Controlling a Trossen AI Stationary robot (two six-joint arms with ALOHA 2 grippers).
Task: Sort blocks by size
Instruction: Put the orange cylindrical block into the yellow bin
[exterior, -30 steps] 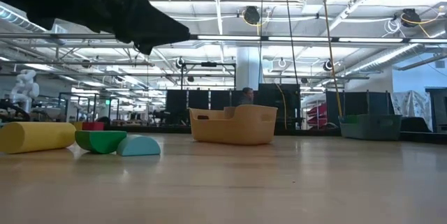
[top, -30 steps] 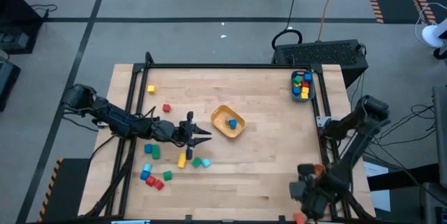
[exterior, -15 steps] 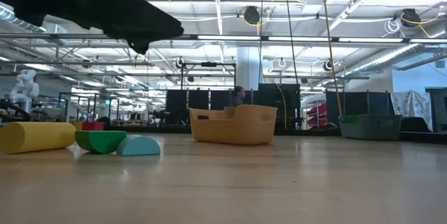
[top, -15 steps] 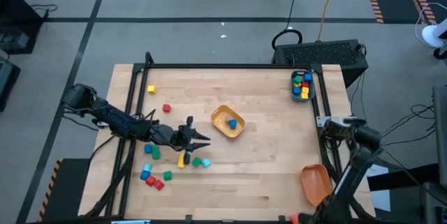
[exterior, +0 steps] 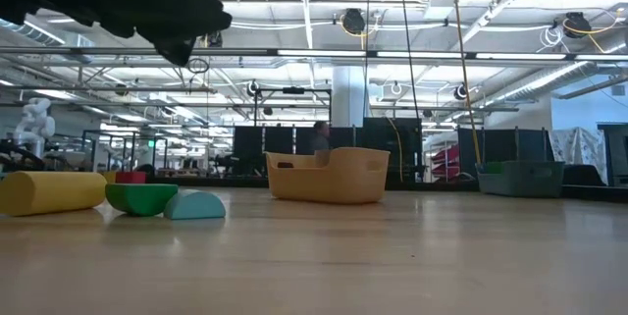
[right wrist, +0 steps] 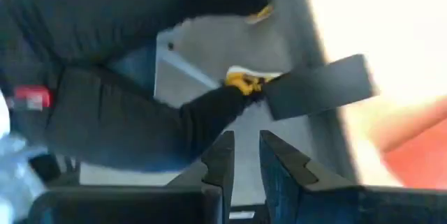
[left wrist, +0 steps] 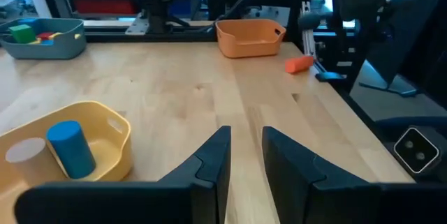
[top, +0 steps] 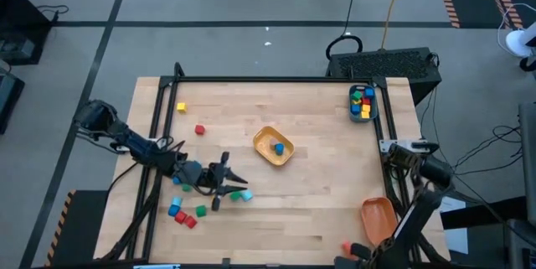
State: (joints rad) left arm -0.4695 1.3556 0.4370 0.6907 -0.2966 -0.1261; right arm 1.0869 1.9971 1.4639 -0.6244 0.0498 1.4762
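Note:
The robot's right gripper points past the edge of the table, away from the orange piece, so it should swing back and carry the orange piece to the yellow bin [top: 273,146].
Loose blocks lie on the table's left half: a yellow one [top: 181,107], a red one [top: 199,130], and a red, blue and green cluster [top: 186,212]. A green block [top: 236,193] and a cyan block [top: 246,195] lie just under my left gripper [top: 237,183]. The low view shows a yellow cylinder [exterior: 49,192] lying beside them. My left gripper [left wrist: 244,132] hovers above the table, fingers narrowly apart and empty. My right gripper [right wrist: 246,137] hangs past the near right corner, fingers slightly apart, nothing between them.
A yellow bin [top: 274,146] mid-table holds a blue cylinder [left wrist: 70,146] and a tan one. A teal bin [top: 361,103] with blocks stands far right, an orange bin [top: 378,219] near right, with an orange piece [left wrist: 300,63] beside it. A person walks in the room behind.
My left gripper has swung toward the table's near edge and now hangs over the green and cyan blocks. My right arm has drawn off the orange bin toward the near right corner, sinking and rolling its wrist; the bin now lies uncovered.

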